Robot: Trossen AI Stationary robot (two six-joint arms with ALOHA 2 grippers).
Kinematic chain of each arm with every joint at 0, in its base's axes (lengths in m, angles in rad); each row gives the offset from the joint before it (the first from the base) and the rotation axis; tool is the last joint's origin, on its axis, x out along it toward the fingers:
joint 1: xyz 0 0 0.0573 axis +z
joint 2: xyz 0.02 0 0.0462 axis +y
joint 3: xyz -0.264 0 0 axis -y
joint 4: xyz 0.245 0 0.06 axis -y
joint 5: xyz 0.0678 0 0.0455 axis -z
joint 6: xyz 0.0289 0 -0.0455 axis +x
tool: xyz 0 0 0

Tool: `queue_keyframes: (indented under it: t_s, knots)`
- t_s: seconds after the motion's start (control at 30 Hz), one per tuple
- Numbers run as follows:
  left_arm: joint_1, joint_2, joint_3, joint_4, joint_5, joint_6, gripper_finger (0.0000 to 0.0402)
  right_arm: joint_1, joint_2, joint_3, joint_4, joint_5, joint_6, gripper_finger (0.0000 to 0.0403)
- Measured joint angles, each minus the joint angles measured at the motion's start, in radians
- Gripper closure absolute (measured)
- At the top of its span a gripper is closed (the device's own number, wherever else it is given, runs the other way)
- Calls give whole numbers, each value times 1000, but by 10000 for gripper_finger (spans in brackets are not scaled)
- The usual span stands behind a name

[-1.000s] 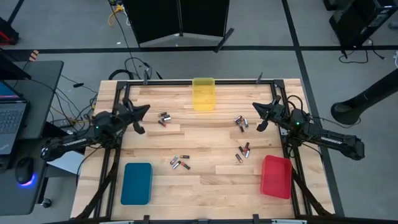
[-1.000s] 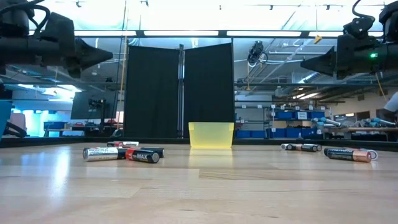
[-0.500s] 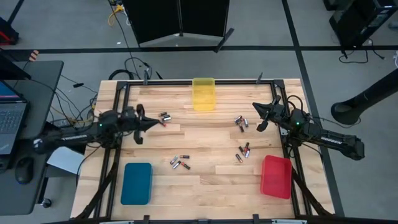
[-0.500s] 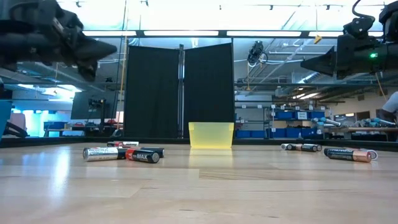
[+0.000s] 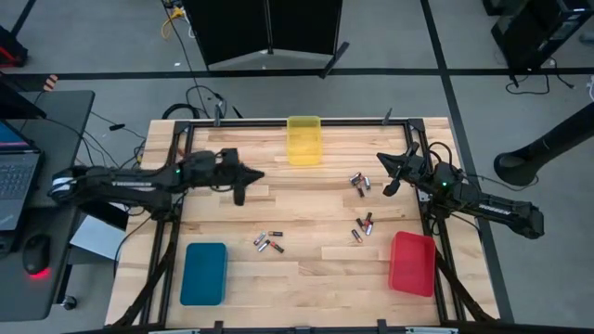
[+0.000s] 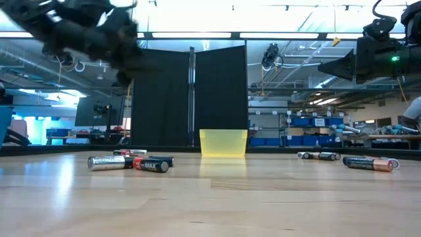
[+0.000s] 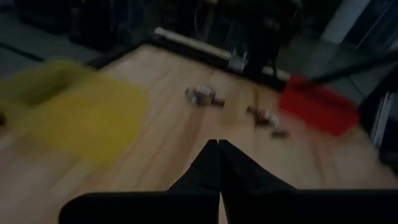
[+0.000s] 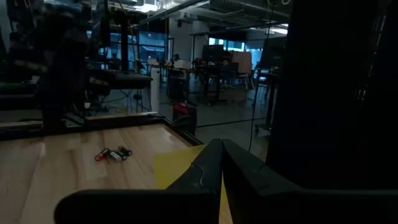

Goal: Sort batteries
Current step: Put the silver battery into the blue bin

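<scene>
The robot's left gripper needs to next go to the middle front group and close on the silver battery's middle point(image 5: 259, 238), at the side toward the blue tray.
Small batteries lie on their sides in loose groups on the wooden table point(image 5: 306, 204): one group near the middle front point(image 5: 269, 243) and two toward the right point(image 5: 359, 182) point(image 5: 363, 227). The low view shows batteries at the left point(image 6: 128, 161) and right point(image 6: 368, 162). My left gripper point(image 5: 258, 175) is shut and empty. It hovers well above the far-left part of the table, and the high view shows no batteries beneath it. My right gripper point(image 5: 382, 176) is shut and empty too, held high near the right edge.
A yellow tray point(image 5: 303, 139) stands at the far edge's middle, a blue tray point(image 5: 204, 273) at the near left and a red tray point(image 5: 412, 263) at the near right. A black frame runs around the table. Bare wood lies between the battery groups.
My left gripper has swung out from the table's left edge toward its middle and stayed at about the same height. It now stands over the spot where a small group of batteries lay in the earlier high views. The batteries have not moved.
</scene>
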State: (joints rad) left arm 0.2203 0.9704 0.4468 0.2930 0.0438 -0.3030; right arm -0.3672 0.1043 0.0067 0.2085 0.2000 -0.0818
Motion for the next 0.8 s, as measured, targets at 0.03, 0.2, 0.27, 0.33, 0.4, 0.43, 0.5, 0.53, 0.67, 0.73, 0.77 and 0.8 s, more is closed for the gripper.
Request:
queue_keyframes:
  t_s: [0.03, 0.2, 0.27, 0.33, 0.4, 0.43, 0.5, 0.53, 0.67, 0.73, 0.77, 0.8]
  knots:
    - [0, 28, 38, -19, 25, -31, 397, 0, 0, 0, 0, 0, 0, 380]
    - [-66, 154, 278, -375, 123, -37, 397, 0, 0, 0, 0, 0, 0, 380]
    - [-137, 212, 370, -572, 26, 18, 397, 0, 0, 0, 0, 0, 0, 380]
    - [-208, 279, 447, -771, -95, -4, 397, 0, 0, 0, 0, 0, 0, 380]
    - [-259, 337, 530, -935, -136, -95, 397, 0, 0, 0, 0, 0, 0, 380]
    - [-284, 360, 564, -997, -143, -146, 397, 0, 0, 0, 0, 0, 0, 380]
    - [-339, 396, 611, -1078, -162, -237, 396, 0, 0, 0, 0, 0, 0, 380]
    - [-367, 412, 623, -1092, -163, -273, 396, 0, 0, 0, 0, 0, 0, 380]
    - [-452, 458, 633, -1097, -159, -454, 396, 0, 0, 0, 0, 0, 0, 380]
    - [-484, 488, 631, -1095, -147, -528, 392, 0, 0, 0, 0, 0, 0, 380]
    - [-499, 506, 630, -1092, -138, -558, 388, 0, 0, 0, 0, 0, 0, 380]
    - [-512, 522, 629, -1084, -126, -585, 381, 0, 0, 0, 0, 0, 0, 380]
